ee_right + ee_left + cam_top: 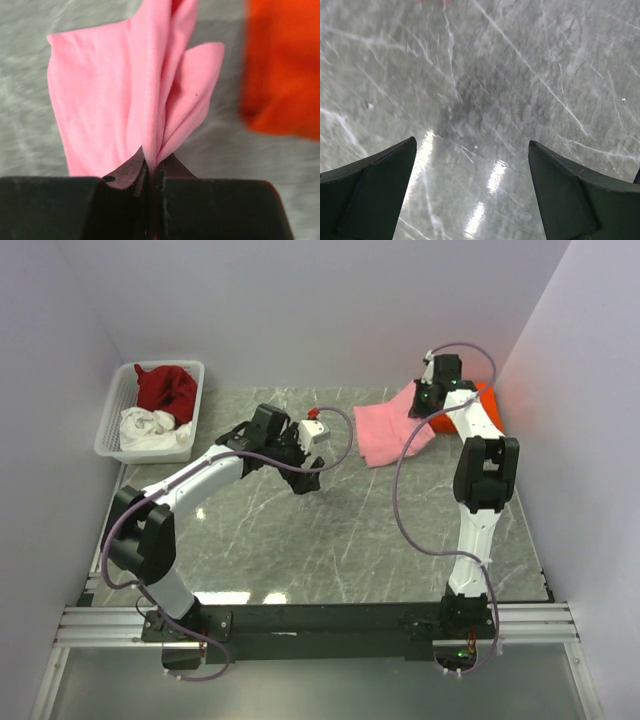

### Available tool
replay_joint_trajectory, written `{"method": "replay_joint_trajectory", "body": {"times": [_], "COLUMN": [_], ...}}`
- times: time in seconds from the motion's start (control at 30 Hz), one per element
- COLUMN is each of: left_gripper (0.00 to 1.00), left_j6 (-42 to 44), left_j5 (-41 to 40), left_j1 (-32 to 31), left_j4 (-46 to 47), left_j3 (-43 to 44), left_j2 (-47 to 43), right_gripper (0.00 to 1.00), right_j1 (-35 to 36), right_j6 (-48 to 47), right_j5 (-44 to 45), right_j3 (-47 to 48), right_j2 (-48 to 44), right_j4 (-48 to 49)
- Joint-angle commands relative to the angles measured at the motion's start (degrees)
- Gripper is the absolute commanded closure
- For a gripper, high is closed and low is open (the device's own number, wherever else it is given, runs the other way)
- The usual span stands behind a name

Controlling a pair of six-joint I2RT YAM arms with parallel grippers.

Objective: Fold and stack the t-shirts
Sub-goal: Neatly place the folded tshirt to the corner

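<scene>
The robot's right gripper will release the light pink t-shirt, now folded and held between its fingers, on top of the bright orange t-shirt (461, 405).
A light pink t-shirt (385, 430) lies folded on the marble table at the back right. My right gripper (425, 405) is shut on a fold of it. In the right wrist view the pink cloth (100, 90) rises out of the shut gripper (155, 159). A bright orange t-shirt (487, 400) lies just to the right, partly behind the right arm, and shows blurred in the wrist view (282, 65). My left gripper (300, 475) hovers open left of the pink shirt. Its fingers (380, 180) stand wide over bare table, and the gripper (471, 141) holds nothing.
A white lattice basket (110, 430) stands at the back left corner of the table. It holds a dark red t-shirt (165, 388) and a white one (150, 428). Walls close in the table on the left, back and right.
</scene>
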Motion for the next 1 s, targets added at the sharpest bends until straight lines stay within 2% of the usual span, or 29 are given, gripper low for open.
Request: {"method": "replay_joint_trajectory", "body": {"times": [0.0,0.2,0.5,0.97], "left_gripper": [0.01,0.01,0.01,0.0], "left_j6": [-5.4,-6.7,-7.5,-9.1], "left_j5": [-1.9,-2.0,-3.7,-2.7], "left_j1": [0.2,0.4,0.4,0.4], "left_j4": [-1.7,-3.2,-4.1,-2.6], "left_j3": [0.9,4.0,7.0,7.5], "left_j2": [1.8,5.9,9.3,11.4], "right_gripper": [1.0,1.0,1.0,1.0], "right_j1": [-2.4,-4.6,-5.0,-5.1], "right_j6": [-10.5,-14.5,-16.9,-16.2], "right_j5": [3.4,5.4,9.1,9.2], "right_j3": [9.9,20.0,22.4,24.0], "right_j2": [1.2,3.4,2.4,-2.1], "right_j4": [-3.5,-3.3,1.4,-1.6]}}
